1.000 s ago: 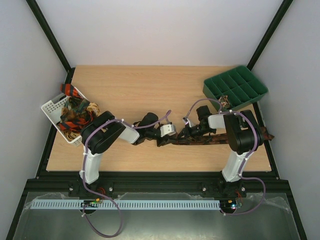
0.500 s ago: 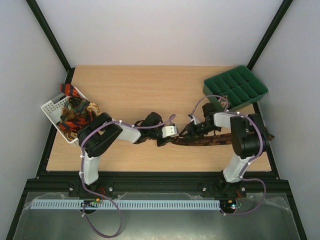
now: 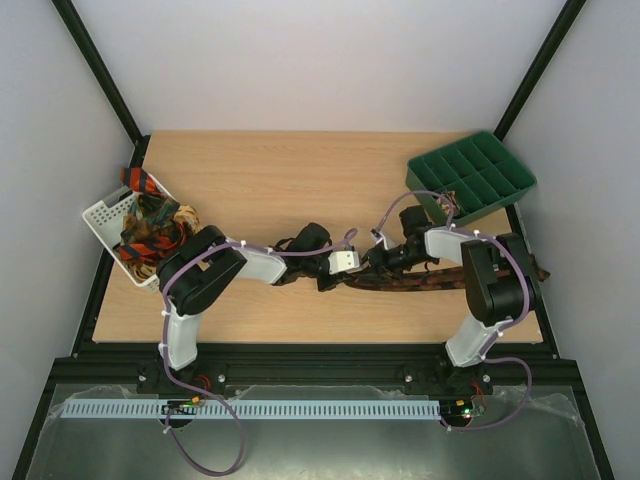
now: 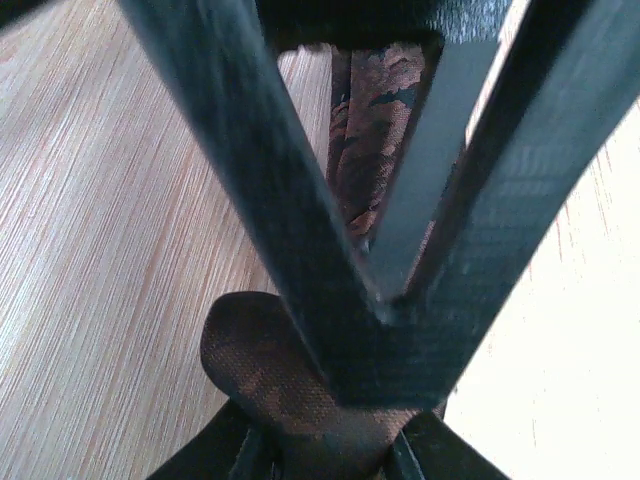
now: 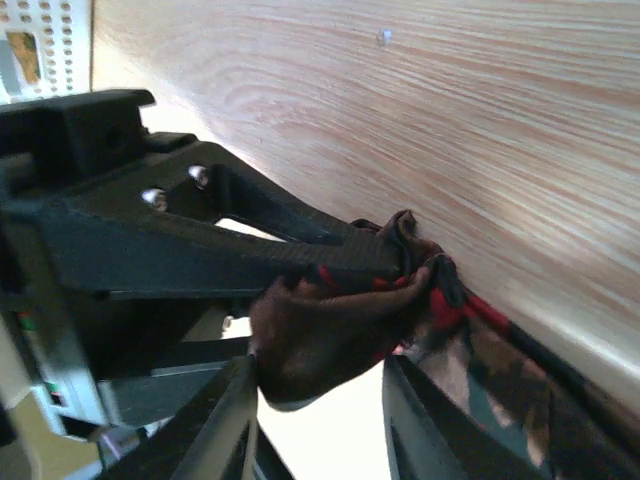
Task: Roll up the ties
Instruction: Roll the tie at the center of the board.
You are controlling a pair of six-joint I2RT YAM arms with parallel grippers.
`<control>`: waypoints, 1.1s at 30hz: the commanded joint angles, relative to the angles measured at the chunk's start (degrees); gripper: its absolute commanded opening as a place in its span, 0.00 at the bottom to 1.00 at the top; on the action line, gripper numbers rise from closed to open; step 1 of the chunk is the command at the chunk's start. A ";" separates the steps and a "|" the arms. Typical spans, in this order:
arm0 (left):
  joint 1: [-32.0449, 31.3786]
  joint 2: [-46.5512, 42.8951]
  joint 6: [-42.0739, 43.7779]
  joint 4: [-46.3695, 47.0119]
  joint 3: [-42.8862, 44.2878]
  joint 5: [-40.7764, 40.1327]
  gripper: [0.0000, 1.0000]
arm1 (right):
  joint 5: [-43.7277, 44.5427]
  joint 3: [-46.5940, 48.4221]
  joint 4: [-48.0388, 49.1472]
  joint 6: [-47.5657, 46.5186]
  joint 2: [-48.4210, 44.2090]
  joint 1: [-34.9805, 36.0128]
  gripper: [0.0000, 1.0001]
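My left gripper's fingers have the folded loop's edge bulging crooked past them, so my left gripper needs to open and grip the loop again square to the tie [image 4: 335, 435] before rolling on.
A dark brown tie with reddish specks [image 3: 440, 279] lies stretched along the table from the middle to the right edge. My left gripper [image 3: 325, 283] is at its left end, shut on a folded loop of the tie [image 4: 290, 385] that fills the gap between its jaws [image 4: 325, 455]. My right gripper [image 3: 368, 268] meets it from the right, and its black fingers [image 4: 300, 200] cross the left wrist view. In the right wrist view the bunched tie end [image 5: 330, 320] sits between my right gripper's parted fingertips [image 5: 320, 375], touching only the left one.
A white slotted basket [image 3: 105, 215] at the left edge holds several more ties [image 3: 150, 228], orange-and-black striped and tan. A green compartment tray [image 3: 470, 175] stands at the back right, close behind the right arm. The basket's corner shows in the right wrist view [image 5: 40, 40].
The left wrist has shifted slightly right and the right wrist has shifted the same way. The tie's left end stays held between them.
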 commanded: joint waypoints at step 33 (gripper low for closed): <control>1.12 4.44 1.70 -4.16 2.12 8.08 0.85 | 3.42 -0.92 -3.52 -4.88 8.92 -2.14 0.01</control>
